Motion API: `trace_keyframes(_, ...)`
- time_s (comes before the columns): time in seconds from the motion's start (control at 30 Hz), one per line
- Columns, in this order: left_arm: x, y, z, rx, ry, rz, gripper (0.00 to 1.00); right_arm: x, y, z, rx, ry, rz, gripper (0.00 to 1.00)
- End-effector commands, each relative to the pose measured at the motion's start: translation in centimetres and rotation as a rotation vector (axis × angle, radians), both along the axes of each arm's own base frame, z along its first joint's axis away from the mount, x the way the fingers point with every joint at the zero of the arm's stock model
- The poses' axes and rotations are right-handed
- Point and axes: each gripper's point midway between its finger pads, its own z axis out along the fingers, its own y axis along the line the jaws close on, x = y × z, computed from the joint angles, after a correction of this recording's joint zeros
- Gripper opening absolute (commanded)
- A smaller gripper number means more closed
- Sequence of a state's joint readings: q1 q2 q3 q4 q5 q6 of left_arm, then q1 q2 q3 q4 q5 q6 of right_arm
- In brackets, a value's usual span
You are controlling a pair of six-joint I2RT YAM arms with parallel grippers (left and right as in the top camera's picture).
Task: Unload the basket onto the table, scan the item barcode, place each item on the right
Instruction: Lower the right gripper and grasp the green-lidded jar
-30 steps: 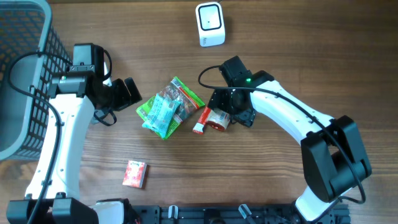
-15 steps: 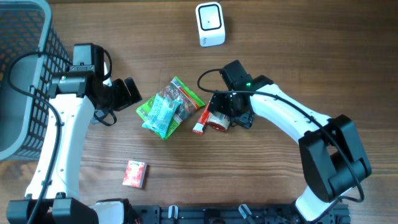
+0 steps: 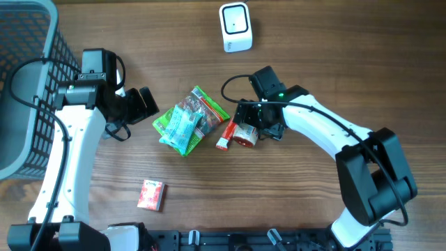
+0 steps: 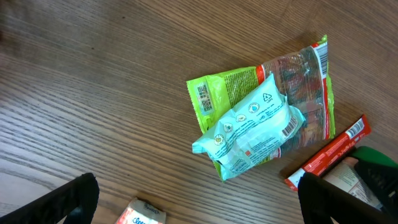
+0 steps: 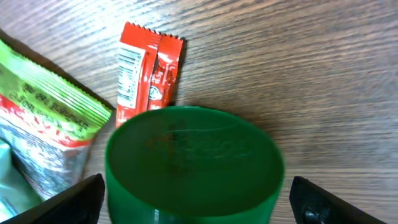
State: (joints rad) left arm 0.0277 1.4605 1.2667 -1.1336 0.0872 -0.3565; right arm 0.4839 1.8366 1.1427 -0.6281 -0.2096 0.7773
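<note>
The container sits tight against the red stick packet, so it should be set clear of the packet by my right gripper, which should then take its green lid (image 5: 196,158) before scanning.
A container with a green lid (image 5: 193,162) lies in the middle of the table, its red-and-white body (image 3: 243,135) partly under my right arm. My right gripper (image 5: 196,202) is open, one finger on each side of the lid and a gap to both. In the overhead view the right gripper (image 3: 251,125) sits right over it. A red stick packet (image 5: 146,68) lies just beyond, barcode up. The white scanner (image 3: 235,26) stands at the far edge. My left gripper (image 3: 143,103) is open and empty, left of the snack bags (image 4: 267,121).
A green bag with a teal pouch on top (image 3: 187,122) lies between the arms, next to the red stick packet (image 3: 225,134). A small red box (image 3: 151,194) lies near the front left. A grey mesh basket (image 3: 28,84) fills the far left corner.
My right gripper has shifted slightly left and closer around the green-lidded container, its jaws narrowing a touch. The left arm has not moved.
</note>
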Motion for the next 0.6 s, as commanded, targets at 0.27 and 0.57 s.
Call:
trace_keyframes(0.27, -0.01, -0.03, -0.04, -0.005, 0.001, -0.01, 1.0, 0.19, -0.81, -1.07, -0.061, -0.034, 0.11, 0.82)
trace_keyframes(0.57, -0.01, -0.04, -0.04, -0.005, 0.001, -0.01, 1.0, 0.29, -1.05, -1.12, -0.099, -0.093, 0.301, 0.73)
